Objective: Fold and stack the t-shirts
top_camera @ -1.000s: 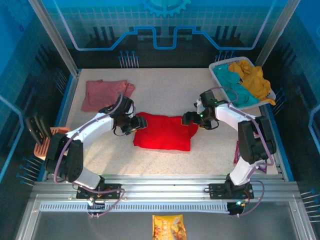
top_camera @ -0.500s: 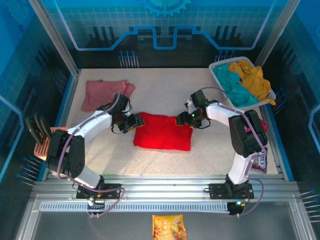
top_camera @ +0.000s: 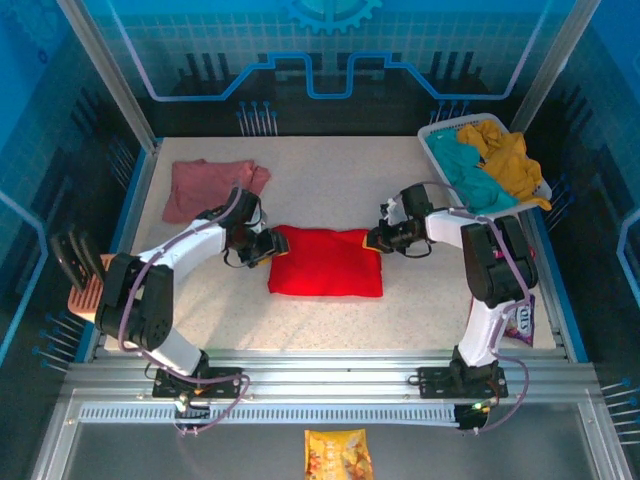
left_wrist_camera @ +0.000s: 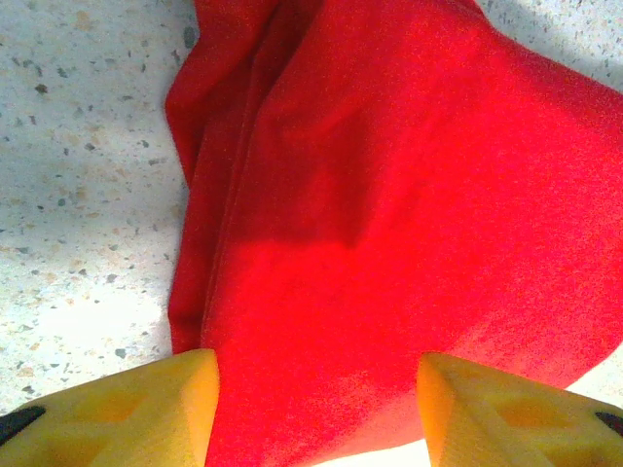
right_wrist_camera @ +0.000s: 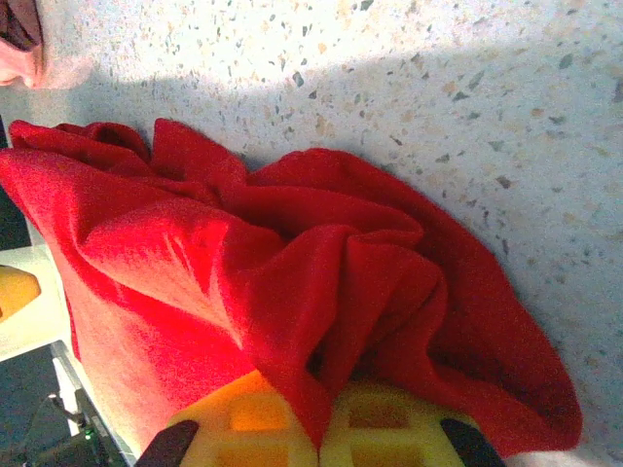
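Observation:
The red t-shirt has just the thin tip of a fold in my right gripper, so that gripper should open and grab a thicker bunch (right_wrist_camera: 355, 316) before lifting.
The red t-shirt (top_camera: 325, 262) lies folded into a rectangle at the table's middle. The dusty-pink t-shirt (top_camera: 210, 185) lies flat at the back left. My left gripper (top_camera: 262, 247) is at the red shirt's left edge. In the left wrist view its yellow fingers (left_wrist_camera: 146, 409) stand apart, open, with the red t-shirt (left_wrist_camera: 389, 195) spread between and under them around the left gripper (left_wrist_camera: 316, 368). My right gripper (top_camera: 378, 238) is at the shirt's right edge. The right gripper (right_wrist_camera: 324, 409) is shut on a bunched fold of the red t-shirt (right_wrist_camera: 292, 263).
A white basket (top_camera: 432, 140) with teal and yellow clothes stands at the back right. An orange rack (top_camera: 85, 290) sits off the table's left edge, a small packet (top_camera: 520, 322) at the right edge, and a snack bag (top_camera: 338, 455) in front of the arm bases.
My right gripper went from open to shut, pinching the red shirt's right edge, and shifted slightly right. The left gripper has barely moved.

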